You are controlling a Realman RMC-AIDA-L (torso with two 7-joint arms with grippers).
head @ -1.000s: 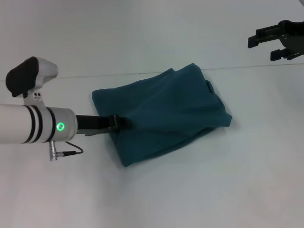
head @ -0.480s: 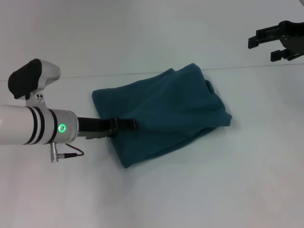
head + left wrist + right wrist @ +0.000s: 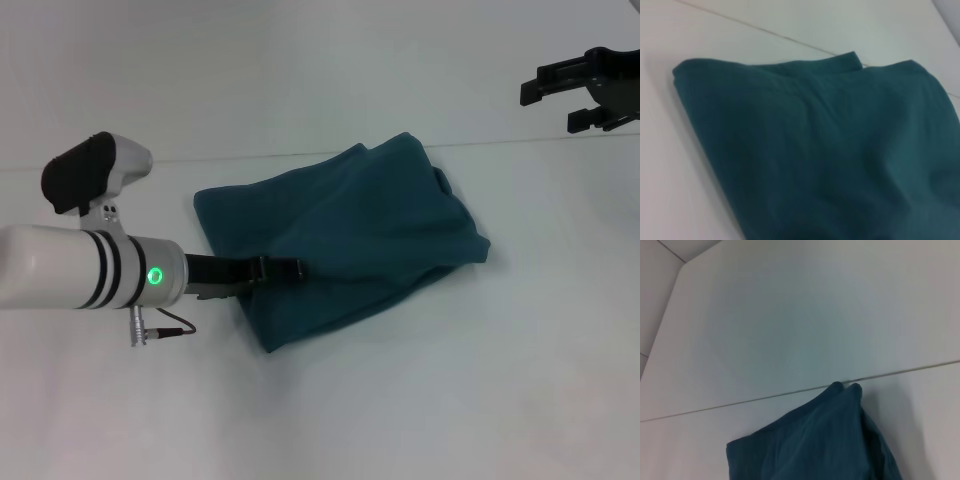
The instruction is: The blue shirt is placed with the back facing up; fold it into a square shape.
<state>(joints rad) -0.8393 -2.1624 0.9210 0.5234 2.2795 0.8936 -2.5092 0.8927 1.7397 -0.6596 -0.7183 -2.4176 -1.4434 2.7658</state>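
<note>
The blue shirt is lying crooked with its far corner at the table seam, so my left gripper will grip near its side edge (image 3: 262, 306) and pull it closer and straight.
The blue shirt (image 3: 370, 230) lies folded into a rough, slightly skewed rectangle on the white table, with soft wrinkles across its top. My left gripper (image 3: 290, 268) reaches in from the left and lies low over the shirt's near-left part, its dark fingers pressed together into one thin strip on the fabric. The left wrist view shows only the shirt (image 3: 830, 150) close up, without fingers. My right gripper (image 3: 555, 103) hangs open high at the far right, well away from the cloth. From the right wrist, the shirt (image 3: 815, 440) shows from above, with its far corner at the table seam.
The white table (image 3: 450, 400) spreads around the shirt on all sides. A thin seam line (image 3: 250, 155) crosses it just behind the shirt. A short cable (image 3: 165, 333) hangs under my left wrist.
My left arm has slid to the right, carrying its gripper further in over the shirt. The shirt has hardly shifted and the right arm has stayed put.
</note>
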